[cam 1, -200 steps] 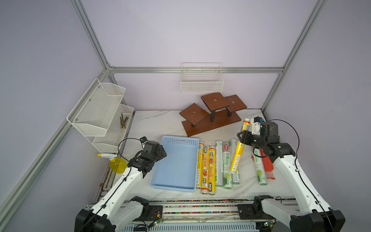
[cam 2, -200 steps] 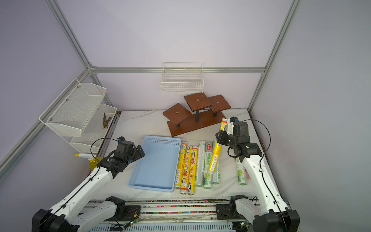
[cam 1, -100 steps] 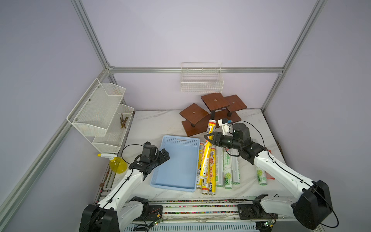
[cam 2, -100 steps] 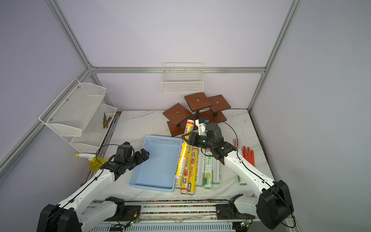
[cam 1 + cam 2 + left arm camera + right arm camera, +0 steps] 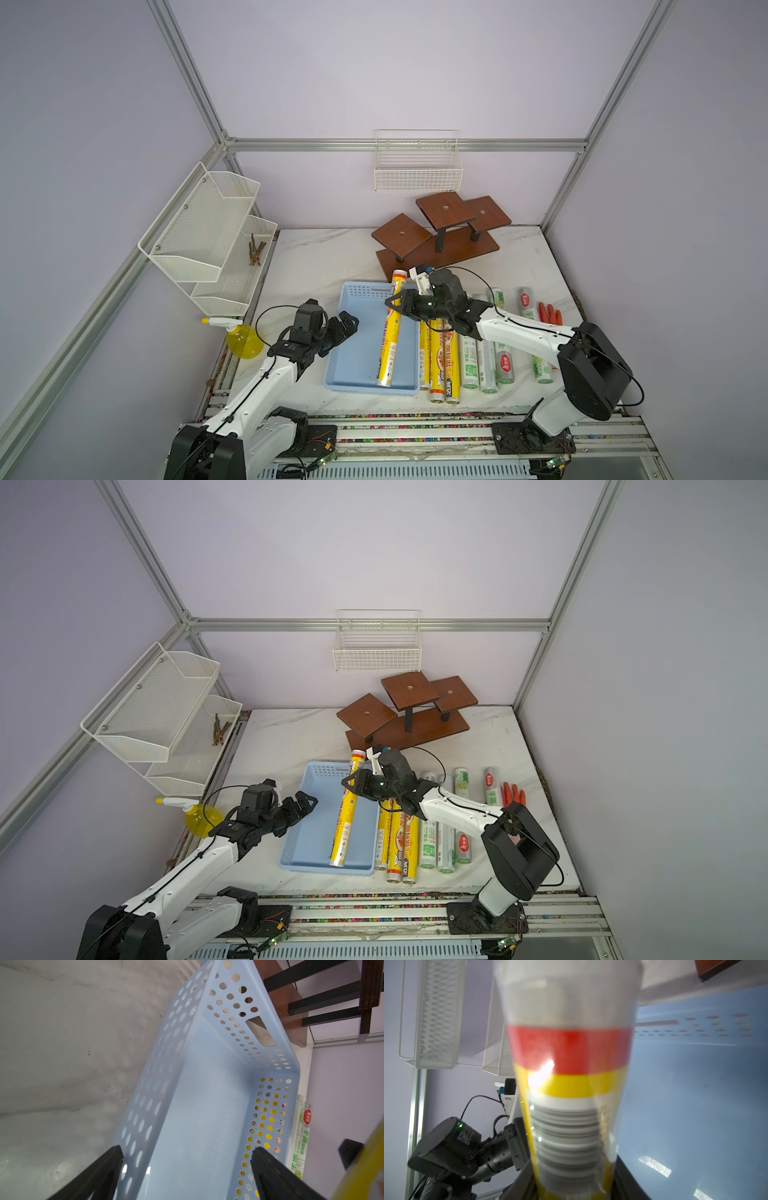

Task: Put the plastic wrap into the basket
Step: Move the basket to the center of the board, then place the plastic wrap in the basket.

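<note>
My right gripper will release the yellow roll inside the light blue basket, along the basket's side point(image 5: 350, 342) by my left gripper. The roll now hangs lengthwise over the basket.
My right gripper point(image 5: 395, 308) is shut on a yellow roll of plastic wrap point(image 5: 390, 332), also seen close up in the right wrist view point(image 5: 571, 1084). The roll hangs lengthwise over the light blue basket point(image 5: 359, 353), far end raised past the back rim, near end low by the front wall. My left gripper point(image 5: 348, 325) is open, its fingers on either side of the basket's left wall point(image 5: 149, 1093). Several more rolls, yellow point(image 5: 441, 357) and whitish with green print point(image 5: 471, 363), lie side by side right of the basket.
A red rubber glove point(image 5: 550, 313) lies at the far right past the rolls. A brown stepped wooden stand point(image 5: 440, 245) is behind the basket. A yellow spray bottle point(image 5: 244, 345) and a white mesh shelf point(image 5: 208, 232) are at the left, a wire basket point(image 5: 417, 166) on the back wall.
My right arm swung left from the right side of the table, carrying the yellow roll to over the basket. My left gripper shifted closer to the basket's left wall.
</note>
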Motion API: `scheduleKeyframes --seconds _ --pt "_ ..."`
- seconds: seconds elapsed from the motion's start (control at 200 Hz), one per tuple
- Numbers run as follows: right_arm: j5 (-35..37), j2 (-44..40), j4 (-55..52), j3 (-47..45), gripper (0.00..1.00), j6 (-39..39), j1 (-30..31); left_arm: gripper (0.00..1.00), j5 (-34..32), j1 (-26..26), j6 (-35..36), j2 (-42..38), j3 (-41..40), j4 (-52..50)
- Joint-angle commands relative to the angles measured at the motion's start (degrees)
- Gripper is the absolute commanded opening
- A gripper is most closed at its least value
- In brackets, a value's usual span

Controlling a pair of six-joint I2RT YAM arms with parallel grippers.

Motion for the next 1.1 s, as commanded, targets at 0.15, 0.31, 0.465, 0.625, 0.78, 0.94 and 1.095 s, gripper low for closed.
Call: scheduleKeyframes --seconds 0.15,0.31,0.465,0.625,0.78,0.94,1.095 --pt "0.35 6.88 4.78 4.54 0.33 2.73 4.06 1.0 3.38 -0.85 -3.79 -4.63 -2.1 0.66" --pt "-0.14 9.92 5.48 5.96 0.33 3.97 5.15 1.0 3.1 -2.21 -5.27 -7.0 -3.07 0.81" --pt "1.41 12.11 4.68 6.66 0.33 4.41 5.86 1.0 2.17 -3.24 -6.05 -7.59 -3.17 0.73" --pt "2.21 15.02 2.41 8.15 0.34 5.4 6.61 1.0 -0.42 -4.72 -6.4 -7.75 -2.99 0.07" --pt "2.47 19.28 2.94 9.65 0.36 7.52 7.72 1.0 -3.64 -5.48 -5.12 -7.95 -2.39 -2.89" --pt "3.18 21.83 4.3 11.16 0.49 9.41 7.81 1.0 -4.38 -5.87 -3.61 -8.33 -1.05 -5.48" --pt "3.18 24.32 2.07 14.46 0.57 8.14 7.65 1.0 -4.2 -6.45 -2.98 -8.87 -1.01 -6.11"
